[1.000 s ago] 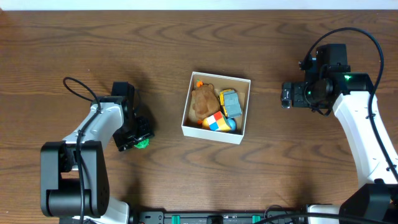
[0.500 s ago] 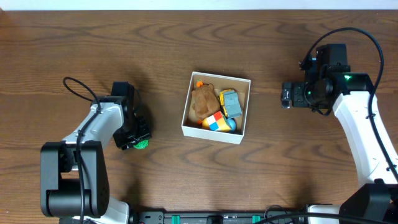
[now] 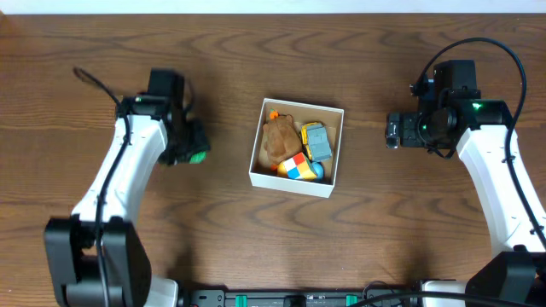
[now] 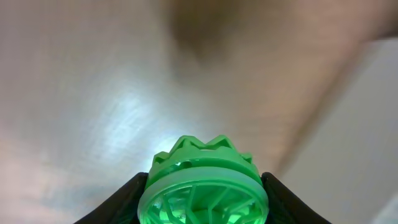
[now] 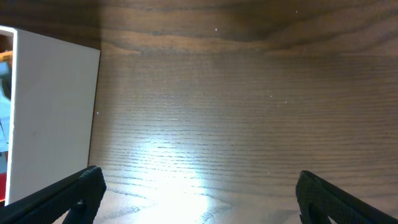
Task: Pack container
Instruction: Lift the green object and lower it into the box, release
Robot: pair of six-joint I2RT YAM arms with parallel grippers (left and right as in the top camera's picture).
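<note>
Next, I set the green ribbed toy wheel between the brown plush toy and the container's near side (image 3: 265, 168) with my left gripper.
The container (image 3: 328, 188) is a small white box with a tan inside, at the table's middle. It holds a brown plush toy (image 3: 278, 139), a grey-and-yellow toy car (image 3: 316, 140) and a multicoloured cube (image 3: 296, 167). My left gripper (image 3: 195, 156) is shut on a green ribbed toy wheel (image 4: 203, 186) and holds it left of the container, above the table. My right gripper (image 3: 392, 131) is open and empty, right of the container, whose white wall (image 5: 53, 112) shows at the left of the right wrist view.
The dark wooden table (image 3: 273, 230) lies all round the box. A pale strip runs along the far edge at the top of the overhead view.
My left gripper has lifted the green wheel off the table and carried it up and toward the far side. The right arm has not moved.
</note>
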